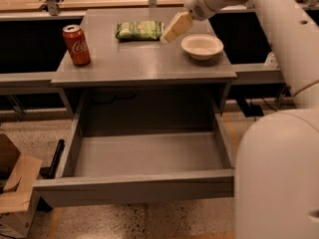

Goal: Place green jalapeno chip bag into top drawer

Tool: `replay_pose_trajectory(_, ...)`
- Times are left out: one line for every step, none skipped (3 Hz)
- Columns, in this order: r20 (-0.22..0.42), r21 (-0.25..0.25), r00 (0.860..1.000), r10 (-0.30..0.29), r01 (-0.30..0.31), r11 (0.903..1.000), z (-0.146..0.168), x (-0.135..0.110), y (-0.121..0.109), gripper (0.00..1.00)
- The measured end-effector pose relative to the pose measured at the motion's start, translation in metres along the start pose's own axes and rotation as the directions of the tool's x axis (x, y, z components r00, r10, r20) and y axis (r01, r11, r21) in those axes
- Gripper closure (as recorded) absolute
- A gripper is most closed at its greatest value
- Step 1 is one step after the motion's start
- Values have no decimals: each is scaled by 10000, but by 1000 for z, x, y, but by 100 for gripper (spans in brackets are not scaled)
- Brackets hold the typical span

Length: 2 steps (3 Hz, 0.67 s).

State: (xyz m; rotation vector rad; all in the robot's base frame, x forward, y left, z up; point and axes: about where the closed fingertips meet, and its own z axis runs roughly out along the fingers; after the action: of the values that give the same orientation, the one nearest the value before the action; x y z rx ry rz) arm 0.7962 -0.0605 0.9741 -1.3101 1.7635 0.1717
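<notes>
The robot's gripper needs to move to the green jalapeno chip bag next and close on the bag's end (pixel 156 30) nearest the white bowl.
The green jalapeno chip bag (pixel 139 30) lies flat at the back middle of the grey table (pixel 144 63). The gripper (pixel 168 36) hangs from the white arm that comes in from the upper right. It sits just right of the bag's right end, close above the tabletop, between the bag and a white bowl. The top drawer (pixel 144 158) is pulled fully out below the tabletop, and its grey inside holds nothing.
A red soda can (pixel 77 44) stands at the table's left side. A white bowl (pixel 202 46) sits at the right. The robot's white body (pixel 279 173) fills the lower right. Cardboard (pixel 15 183) lies on the floor at the lower left.
</notes>
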Motion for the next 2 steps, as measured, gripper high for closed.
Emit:
replay_pose_trajectory(256,219,9996,128,-133,9997,5,-6,-13,0)
replay_pose_trajectory(274,-33,9984,487,-486,9988,19,2,-7,0)
